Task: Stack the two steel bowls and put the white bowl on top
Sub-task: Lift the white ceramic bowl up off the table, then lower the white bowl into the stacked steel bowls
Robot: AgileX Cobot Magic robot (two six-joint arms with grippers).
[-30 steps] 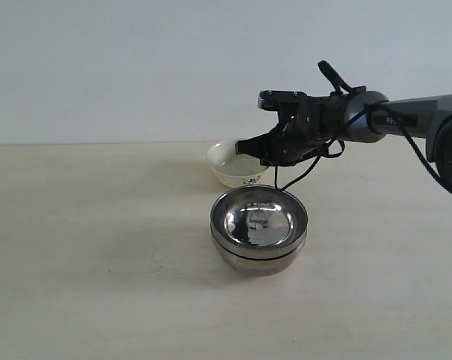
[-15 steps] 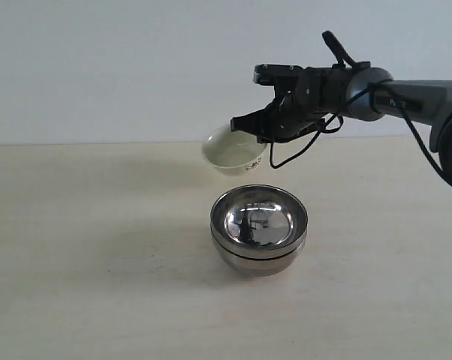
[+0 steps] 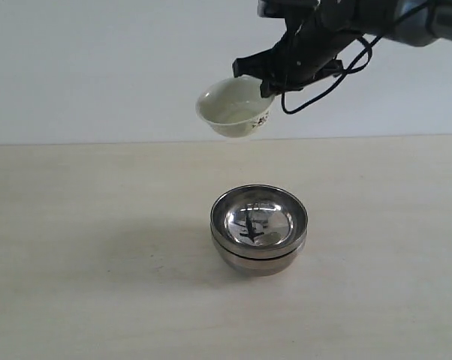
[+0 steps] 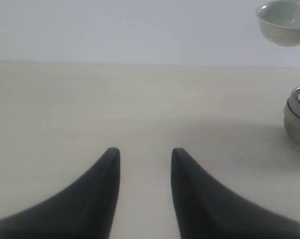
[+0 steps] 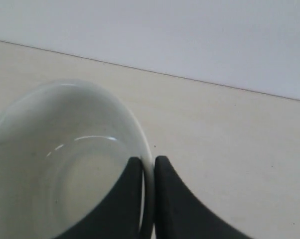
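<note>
Next, my right gripper releases the white bowl inside the hollow of the upper steel bowl [image 3: 259, 220], nested within its rim. The white bowl still hangs high behind the steel bowls.
The two steel bowls [image 3: 259, 229] sit nested one inside the other on the table's middle; their edge also shows as the steel bowls [image 4: 298, 118] in the left wrist view. High above and behind them hangs the white bowl [image 3: 233, 108], tilted, with a dark floral mark on its outside. My right gripper [image 3: 265, 81] is shut on its rim, one finger inside and one outside, as the right gripper [image 5: 148, 164] on the white bowl [image 5: 65, 159] shows close up. The white bowl [image 4: 284, 22] also appears in the left wrist view. My left gripper [image 4: 142, 152] is open over bare table.
The beige table [image 3: 98, 247] ends at a plain pale wall [image 3: 98, 67] behind. The right arm [image 3: 406, 22] and its black cable reach in from the upper right.
My right gripper has lifted the white bowl off the table, up and slightly left, well above the stacked steel bowls. The steel bowls have not moved.
</note>
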